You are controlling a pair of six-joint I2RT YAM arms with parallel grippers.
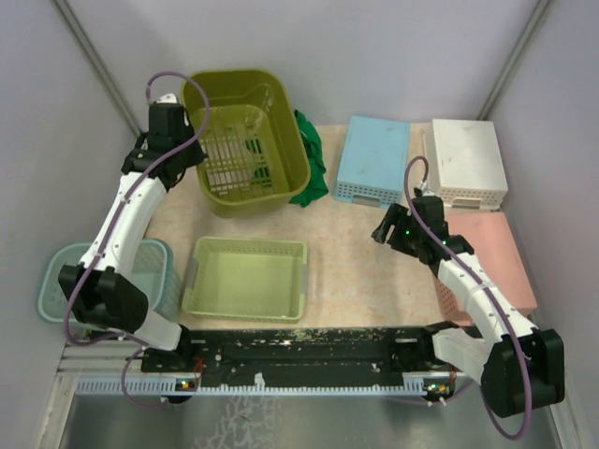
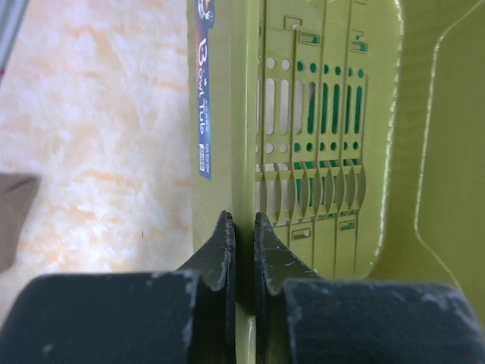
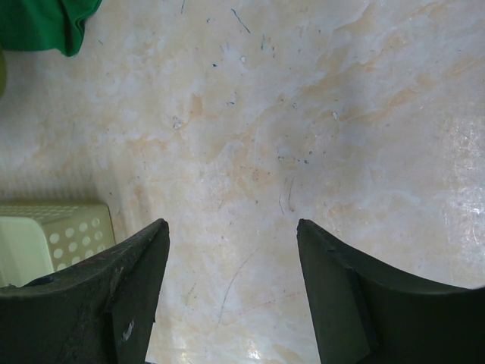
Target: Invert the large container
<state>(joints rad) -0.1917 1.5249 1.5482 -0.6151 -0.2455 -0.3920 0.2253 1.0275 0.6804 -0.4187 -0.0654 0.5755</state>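
Note:
Next, my left gripper lets go of the large container on its side [image 1: 161, 148], against the wall behind the teal bin.
The large container [image 1: 292, 140] is an olive-green slatted basket at the back left of the table, tilted with its left side lifted by my left gripper. My left gripper [image 1: 190, 131] is at its left wall. In the left wrist view the gripper [image 2: 244, 227] is shut on the container's rim [image 2: 231, 114], one finger outside and one inside, and the slatted floor [image 2: 326, 121] lies beyond. My right gripper [image 1: 384, 230] hovers over bare table right of centre. It is open [image 3: 231, 235] with nothing between its fingers.
A shallow light-green basket [image 1: 245, 278] [image 3: 53, 235] sits at the front centre. A green cloth [image 1: 314, 168] [image 3: 45, 23] lies against the large container's right side. Blue [image 1: 374, 159], white [image 1: 468, 161] and pink [image 1: 491, 262] containers lie on the right, and a teal bin [image 1: 56, 281] stands at the far left.

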